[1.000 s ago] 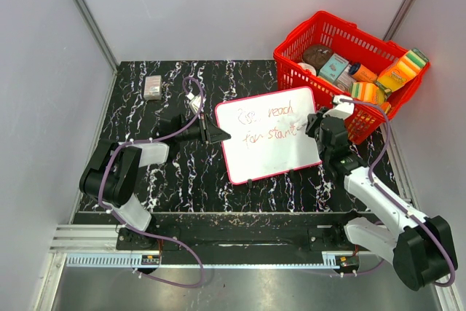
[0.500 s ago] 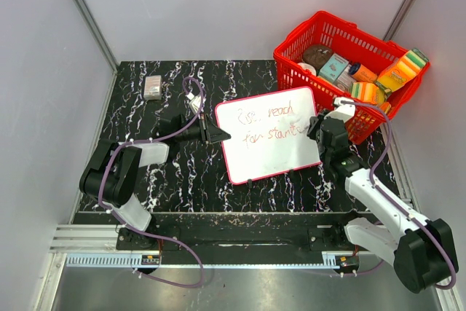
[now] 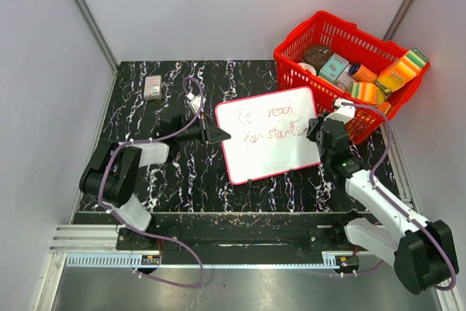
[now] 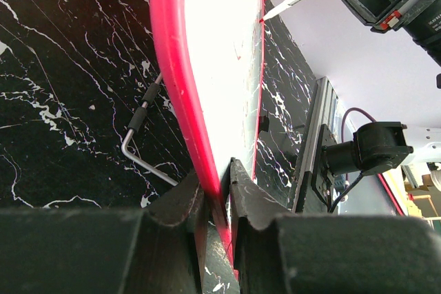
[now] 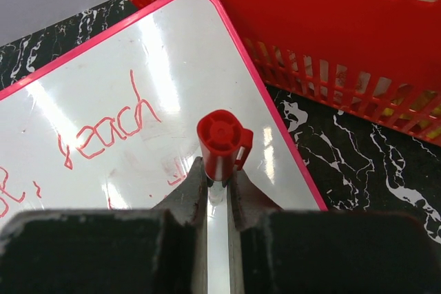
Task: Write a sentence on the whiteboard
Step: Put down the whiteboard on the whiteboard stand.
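Next, my right gripper releases the marker on the black marble table [image 3: 297, 189] just below the whiteboard's near edge.
The whiteboard [image 3: 271, 152], white with a red rim, lies tilted on the black marble table. Red cursive writing, the sentence [image 3: 275, 124], runs in two rows across its upper half. My left gripper [image 3: 218, 135] is shut on the board's left edge; in the left wrist view the red rim [image 4: 172, 67] runs down between the left gripper's [image 4: 217, 191] fingers. My right gripper [image 3: 321, 126] stands over the board's right edge, shut on a marker [image 5: 220, 144] with a red cap end. The marker's tip is hidden below. The word "reach" [image 5: 103, 129] shows on the whiteboard [image 5: 179, 53].
A red basket [image 3: 291, 63] full of groceries stands at the back right, its wall [image 5: 331, 67] close beside the board's right edge. A small grey block [image 3: 152, 87] lies at the back left. A bent metal rod [image 4: 141, 142] lies under the board.
The second row of red writing has grown slightly at its right end. My right gripper has shifted a little with the marker. The left gripper has not moved.
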`<state>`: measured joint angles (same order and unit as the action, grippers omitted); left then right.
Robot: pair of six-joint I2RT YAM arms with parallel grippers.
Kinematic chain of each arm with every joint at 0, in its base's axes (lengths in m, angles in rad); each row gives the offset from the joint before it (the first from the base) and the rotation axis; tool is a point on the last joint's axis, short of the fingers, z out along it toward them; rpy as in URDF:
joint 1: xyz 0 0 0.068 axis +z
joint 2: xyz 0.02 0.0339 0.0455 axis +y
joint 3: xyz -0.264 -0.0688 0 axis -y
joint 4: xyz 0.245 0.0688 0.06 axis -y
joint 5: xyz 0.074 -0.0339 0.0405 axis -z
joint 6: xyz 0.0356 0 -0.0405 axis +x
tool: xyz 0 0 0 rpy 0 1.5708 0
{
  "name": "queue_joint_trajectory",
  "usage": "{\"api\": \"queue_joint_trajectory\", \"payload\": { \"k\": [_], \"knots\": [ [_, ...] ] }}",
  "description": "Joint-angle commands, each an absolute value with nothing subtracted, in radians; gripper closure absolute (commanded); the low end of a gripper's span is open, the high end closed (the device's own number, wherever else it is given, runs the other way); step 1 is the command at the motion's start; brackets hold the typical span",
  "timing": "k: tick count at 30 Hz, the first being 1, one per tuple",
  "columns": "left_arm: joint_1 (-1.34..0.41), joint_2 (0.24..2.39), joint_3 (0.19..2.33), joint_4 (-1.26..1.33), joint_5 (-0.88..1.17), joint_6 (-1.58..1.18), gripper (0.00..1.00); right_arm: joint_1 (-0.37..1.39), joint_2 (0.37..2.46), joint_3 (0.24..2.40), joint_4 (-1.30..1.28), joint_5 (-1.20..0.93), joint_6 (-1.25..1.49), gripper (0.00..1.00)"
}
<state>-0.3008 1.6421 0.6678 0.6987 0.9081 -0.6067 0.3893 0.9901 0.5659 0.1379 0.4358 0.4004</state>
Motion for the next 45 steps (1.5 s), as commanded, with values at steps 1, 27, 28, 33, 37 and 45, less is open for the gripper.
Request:
{"api": "queue_joint_trajectory", "payload": {
  "k": [1, 27, 28, 33, 37, 45],
  "knots": [
    [-0.318, 1.617, 0.687, 0.716, 0.887, -0.523, 1.00, 0.383, 0.997, 0.555, 0.169, 0.379, 0.443, 1.00],
    [-0.318, 1.605, 0.687, 0.677, 0.859, -0.496, 1.00, 0.384, 0.681, 0.597, -0.041, 0.357, 0.462, 1.00],
    [-0.318, 1.602, 0.689, 0.670, 0.859, -0.492, 1.00, 0.383, 0.684, 0.597, -0.041, 0.353, 0.463, 1.00],
    [-0.318, 1.585, 0.689, 0.621, 0.831, -0.457, 0.97, 0.383, 0.696, 0.592, -0.044, 0.304, 0.483, 1.00],
    [-0.318, 1.571, 0.695, 0.577, 0.804, -0.428, 0.93, 0.383, 0.696, 0.583, -0.058, 0.270, 0.492, 1.00],
    [-0.318, 1.552, 0.693, 0.528, 0.756, -0.394, 0.67, 0.385, 0.680, 0.574, -0.109, 0.201, 0.529, 1.00]
  ]
}}
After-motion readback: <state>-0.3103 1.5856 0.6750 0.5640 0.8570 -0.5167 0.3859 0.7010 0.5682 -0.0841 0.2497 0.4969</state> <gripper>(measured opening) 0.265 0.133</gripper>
